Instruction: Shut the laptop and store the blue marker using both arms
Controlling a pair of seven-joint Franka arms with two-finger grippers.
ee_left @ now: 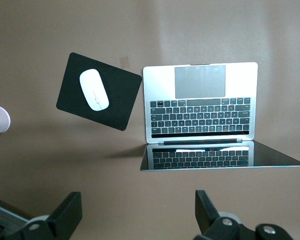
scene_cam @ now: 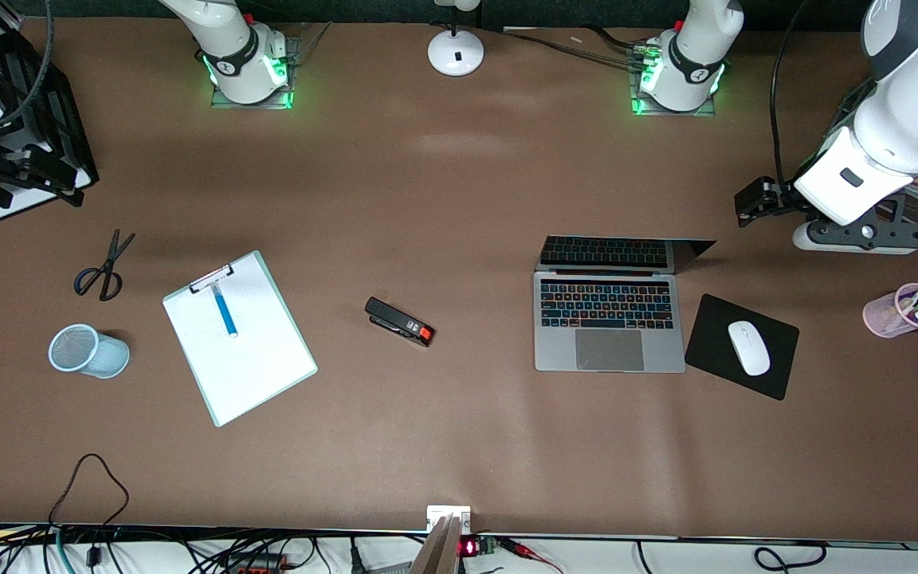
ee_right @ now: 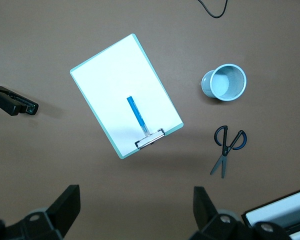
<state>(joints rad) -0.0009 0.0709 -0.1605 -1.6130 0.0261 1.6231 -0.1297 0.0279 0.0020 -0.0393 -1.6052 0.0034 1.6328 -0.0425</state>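
The robot's left gripper will next go just behind the middle of the laptop lid's top edge [scene_cam: 632, 228] [ee_left: 217, 184] and close there empty, ready to push the lid.
The laptop [scene_cam: 609, 319] stands open on the table toward the left arm's end, and it also shows in the left wrist view [ee_left: 200, 100]. The blue marker [scene_cam: 225, 311] lies on a white clipboard [scene_cam: 240, 339] toward the right arm's end; it also shows in the right wrist view [ee_right: 138, 116]. My left gripper [ee_left: 138, 200] is open and empty, held high over the table [scene_cam: 758, 203] beside the laptop's lid. My right gripper [ee_right: 136, 200] is open and empty, held high over bare table beside the clipboard's clip.
A black stapler [scene_cam: 399, 321] lies between clipboard and laptop. A white mouse [scene_cam: 748, 347] sits on a black pad [scene_cam: 714, 335] beside the laptop. A pink cup [scene_cam: 905, 311] holds other markers. A light-blue mesh cup [scene_cam: 86, 351] and scissors [scene_cam: 102, 271] lie by the clipboard.
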